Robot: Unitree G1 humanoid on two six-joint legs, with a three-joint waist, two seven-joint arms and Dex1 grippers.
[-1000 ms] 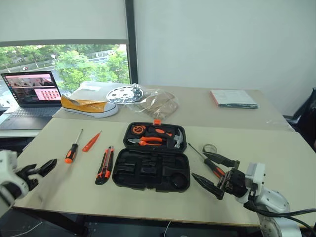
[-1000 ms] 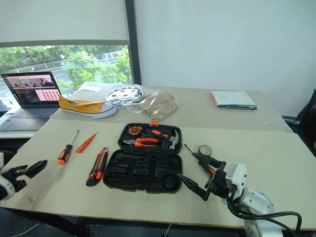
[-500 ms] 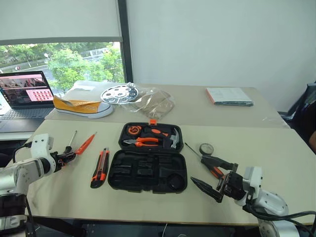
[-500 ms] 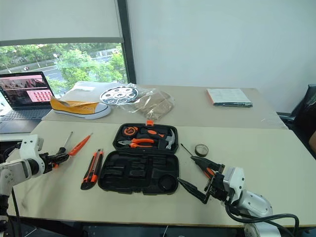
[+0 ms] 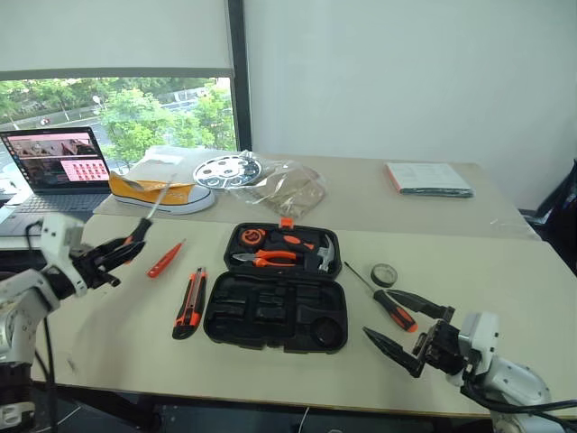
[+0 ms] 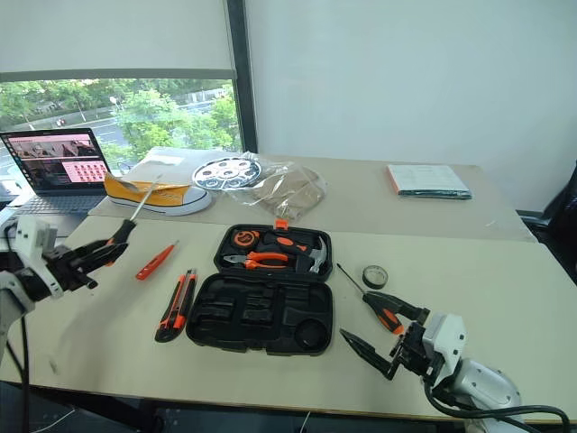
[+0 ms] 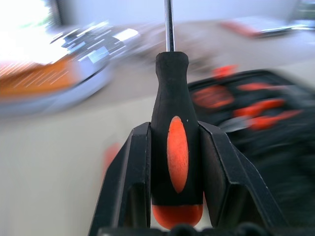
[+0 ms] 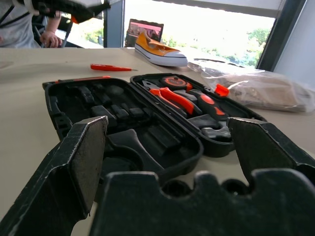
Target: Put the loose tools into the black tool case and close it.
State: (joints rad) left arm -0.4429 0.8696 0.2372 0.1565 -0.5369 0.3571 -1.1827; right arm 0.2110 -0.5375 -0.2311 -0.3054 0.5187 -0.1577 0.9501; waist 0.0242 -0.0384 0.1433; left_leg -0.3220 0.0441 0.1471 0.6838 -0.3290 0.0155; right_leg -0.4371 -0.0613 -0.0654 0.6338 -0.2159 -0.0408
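The robot's left gripper should release the orange-and-black screwdriver in the near half's slot (image 5: 268, 282) along the hinge, just below the pliers.
My left gripper (image 5: 120, 252) is shut on an orange-and-black screwdriver (image 5: 138, 231), held above the table's left side with its shaft pointing up and away; the handle (image 7: 176, 147) sits between both fingers (image 7: 130, 182). The black tool case (image 5: 210, 317) lies open mid-table, its near half's recesses bare. An all-orange tester screwdriver (image 5: 166, 259) and a utility knife (image 5: 190, 302) lie left of it. To its right lie a second screwdriver (image 5: 395, 310) and a tape roll (image 5: 384, 273). Near that screwdriver my right gripper (image 5: 379, 312) stands open and empty, pointing at the case (image 8: 123, 128).
The case's far half holds pliers (image 5: 263, 258), a hammer and a tape measure. On the back table are a yellow shoe (image 5: 162, 194), a crumpled plastic bag (image 5: 284, 185) and a book (image 5: 428, 178), with a laptop (image 5: 59, 167) on a separate white surface to the left. The table's front edge runs close under both arms.
The left gripper has shut on the screwdriver, lifted it off the table and swung it up and towards the case. The right arm has shifted slightly to the right, still open.
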